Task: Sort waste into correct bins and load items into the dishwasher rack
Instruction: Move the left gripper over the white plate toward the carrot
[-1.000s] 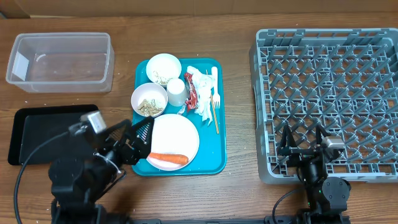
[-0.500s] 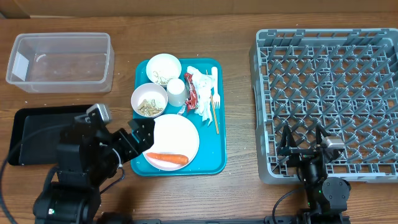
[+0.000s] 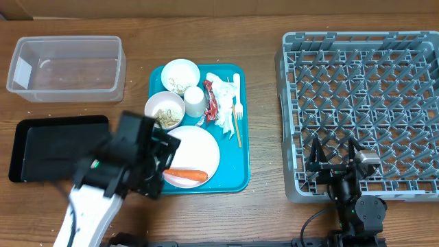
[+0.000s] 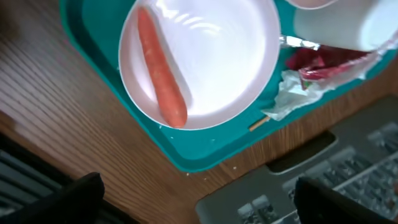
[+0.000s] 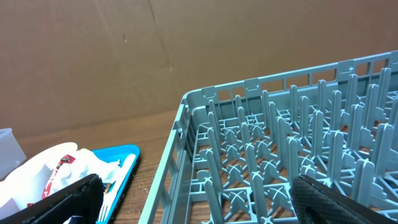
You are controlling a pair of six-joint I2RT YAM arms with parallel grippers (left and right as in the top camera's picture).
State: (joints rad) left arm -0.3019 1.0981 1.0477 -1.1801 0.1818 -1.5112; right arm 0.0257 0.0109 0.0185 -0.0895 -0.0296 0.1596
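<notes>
My left gripper moves down to the carrot's middle (image 3: 186, 173) (image 4: 162, 73) next and closes there, to take the orange carrot from the big white plate.
On the teal tray (image 3: 236, 171) a large white plate (image 3: 199, 147) carries an orange carrot (image 3: 188, 175). Behind it stand two bowls (image 3: 180, 74) holding beige scraps (image 3: 165, 115), a cup (image 3: 195, 101), a red wrapper (image 3: 210, 99), napkins (image 3: 223, 89) and a fork (image 3: 237, 108). My left gripper (image 3: 163, 161) hangs open over the plate's left edge. From the left wrist the carrot (image 4: 163, 71) lies on the plate (image 4: 217, 56), ahead of the open left gripper (image 4: 199, 205). My right gripper (image 3: 333, 155) stands open over the front edge of the grey rack (image 3: 363, 103).
The clear tub (image 3: 65, 67) sits at the back left and the black tray (image 3: 44, 145) lies in front of it, beside my left arm. A thin wooden stick (image 3: 239, 130) lies on the teal tray. Bare wood separates the tray from the rack (image 5: 280, 143).
My left arm has swung right from beside the black tray, bringing its gripper over the plate's left edge. The right arm has not moved.
</notes>
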